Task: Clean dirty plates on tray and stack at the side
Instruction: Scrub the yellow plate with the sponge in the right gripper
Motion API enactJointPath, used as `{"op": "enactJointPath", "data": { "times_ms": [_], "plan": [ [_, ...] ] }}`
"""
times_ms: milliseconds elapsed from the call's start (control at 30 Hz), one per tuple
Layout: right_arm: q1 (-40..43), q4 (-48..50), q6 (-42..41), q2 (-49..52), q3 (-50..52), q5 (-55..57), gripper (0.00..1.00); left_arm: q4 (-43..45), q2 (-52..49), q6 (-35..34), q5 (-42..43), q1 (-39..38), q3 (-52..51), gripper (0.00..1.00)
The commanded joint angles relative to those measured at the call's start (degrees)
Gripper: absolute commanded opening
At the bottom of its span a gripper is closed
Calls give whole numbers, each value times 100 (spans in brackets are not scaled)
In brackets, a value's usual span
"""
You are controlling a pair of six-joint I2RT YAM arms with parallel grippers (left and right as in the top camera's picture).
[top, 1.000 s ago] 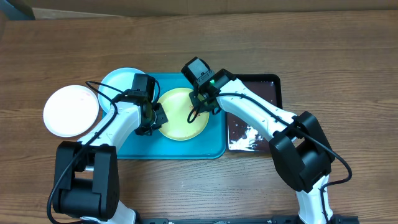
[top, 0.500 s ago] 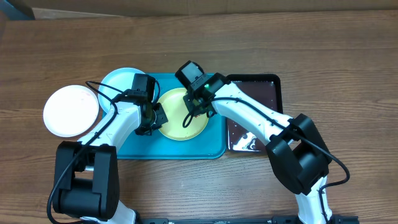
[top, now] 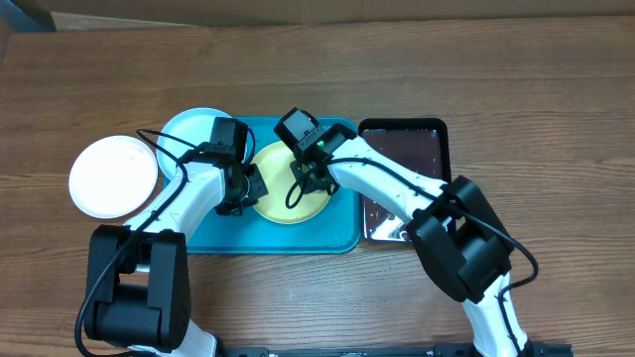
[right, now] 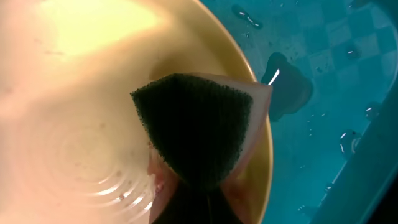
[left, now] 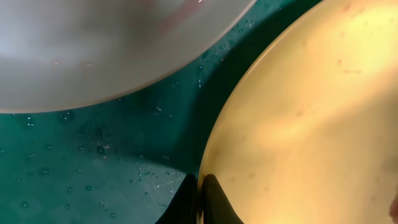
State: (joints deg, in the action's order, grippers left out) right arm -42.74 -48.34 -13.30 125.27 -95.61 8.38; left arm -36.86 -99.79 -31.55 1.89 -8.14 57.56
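Observation:
Next, my right gripper lets go of the sponge in the middle of the glossy dark tray [top: 410,168], near the white light reflections.
The pale yellow plate [top: 281,190] lies on the turquoise tray [top: 308,236]. My left gripper [top: 243,186] is shut on the yellow plate's left rim [left: 214,155]. My right gripper [top: 303,176] is shut on a dark-faced sponge [right: 196,134] pressed on the yellow plate [right: 74,112] near its rim. The light blue plate [top: 184,126] sits at the tray's upper left corner; its pale upper face shows in the left wrist view [left: 93,50]. The white plate [top: 112,177] lies on the table left of the tray.
A glossy dark tray [top: 412,149] with white light reflections stands right of the turquoise tray. The turquoise tray is wet with droplets [left: 93,149]. Brown wooden table [top: 536,99] all round; a cardboard edge runs along the back.
My right gripper has slid leftward with the sponge across the yellow plate. The left arm and the plates have not moved.

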Motion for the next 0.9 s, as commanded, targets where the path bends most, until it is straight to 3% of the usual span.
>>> {"op": "enactJointPath", "data": {
  "times_ms": [0, 300, 733, 867],
  "plan": [
    [4, 7, -66, 125, 42, 146, 4, -59, -66, 31, -59, 20, -57, 4],
    [4, -9, -326, 656, 42, -168, 4, -66, -66, 35, -81, 20, -57, 4],
    [9, -20, -271, 686, 28, -3217, 4, -59, -66, 74, -79, 20, -57, 4],
    [155, -44, 122, 636, -256, -4072, 4, -61, -66, 74, -79, 20, -57, 4]
  ]
}}
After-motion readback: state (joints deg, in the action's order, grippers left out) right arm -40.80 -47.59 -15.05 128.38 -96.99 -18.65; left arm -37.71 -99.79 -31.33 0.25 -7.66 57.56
